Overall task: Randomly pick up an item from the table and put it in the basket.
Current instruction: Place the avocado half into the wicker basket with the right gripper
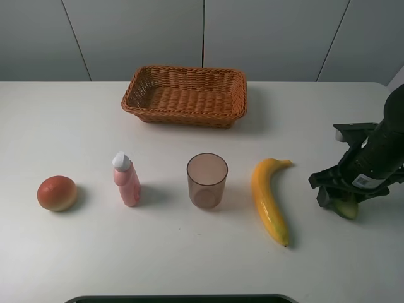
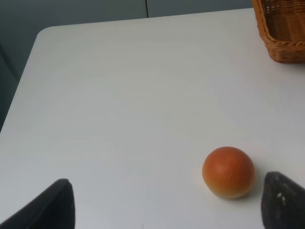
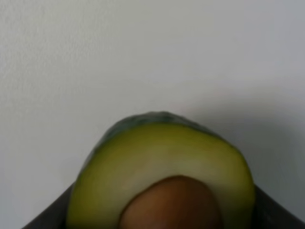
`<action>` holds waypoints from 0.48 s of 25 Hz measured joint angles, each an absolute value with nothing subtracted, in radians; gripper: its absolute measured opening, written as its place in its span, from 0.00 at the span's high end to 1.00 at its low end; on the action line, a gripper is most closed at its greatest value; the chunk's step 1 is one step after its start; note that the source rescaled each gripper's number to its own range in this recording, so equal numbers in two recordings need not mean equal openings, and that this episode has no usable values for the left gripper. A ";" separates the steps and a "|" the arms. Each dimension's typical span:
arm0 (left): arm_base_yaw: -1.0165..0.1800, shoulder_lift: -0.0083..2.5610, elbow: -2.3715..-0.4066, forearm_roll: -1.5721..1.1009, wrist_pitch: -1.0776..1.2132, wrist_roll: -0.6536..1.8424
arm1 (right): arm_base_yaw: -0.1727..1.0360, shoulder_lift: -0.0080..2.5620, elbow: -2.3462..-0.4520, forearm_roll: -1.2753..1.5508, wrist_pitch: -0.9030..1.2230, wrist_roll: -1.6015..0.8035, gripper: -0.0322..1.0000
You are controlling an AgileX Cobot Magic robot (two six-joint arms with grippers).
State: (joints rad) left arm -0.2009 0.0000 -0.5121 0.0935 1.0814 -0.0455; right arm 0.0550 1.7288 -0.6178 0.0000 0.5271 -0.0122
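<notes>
The robot's right gripper needs to release the halved avocado inside the wicker basket's front corner on the banana's side (image 1: 216, 105).
The halved avocado (image 1: 347, 209) is held in my right gripper just above the white table (image 1: 189, 259) at the far right, beside the banana. My right gripper (image 1: 341, 199) is down over it. In the right wrist view the avocado (image 3: 162, 152) fills the lower part, pit toward the camera, and the dark fingers (image 3: 47, 217) rest against both its sides with no gap. My left gripper (image 2: 167, 205) is open and empty above the table's left side, near a red-orange round fruit (image 2: 228, 171). The orange-brown wicker basket (image 1: 184, 96) stands empty at the back middle.
In a row along the table's middle are the red-orange fruit (image 1: 57, 193), a pink bottle with a white cap (image 1: 126, 180), a brown translucent cup (image 1: 206, 180) and a yellow banana (image 1: 270, 199). A corner of the basket (image 2: 281, 28) shows in the left wrist view.
</notes>
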 joint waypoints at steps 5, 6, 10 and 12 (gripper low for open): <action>-0.201 0.000 -0.512 0.094 1.081 -0.045 | 0.055 1.614 -0.704 0.026 0.601 -0.036 0.97; -0.201 0.000 -0.512 0.094 1.081 -0.045 | 0.055 1.581 -0.739 0.035 0.629 -0.047 0.97; -0.201 0.000 -0.512 0.094 1.081 -0.045 | 0.091 1.484 -0.953 0.039 0.727 -0.078 0.97; -0.201 0.000 -0.512 0.094 1.081 -0.045 | 0.135 1.473 -1.086 0.039 0.769 -0.091 0.97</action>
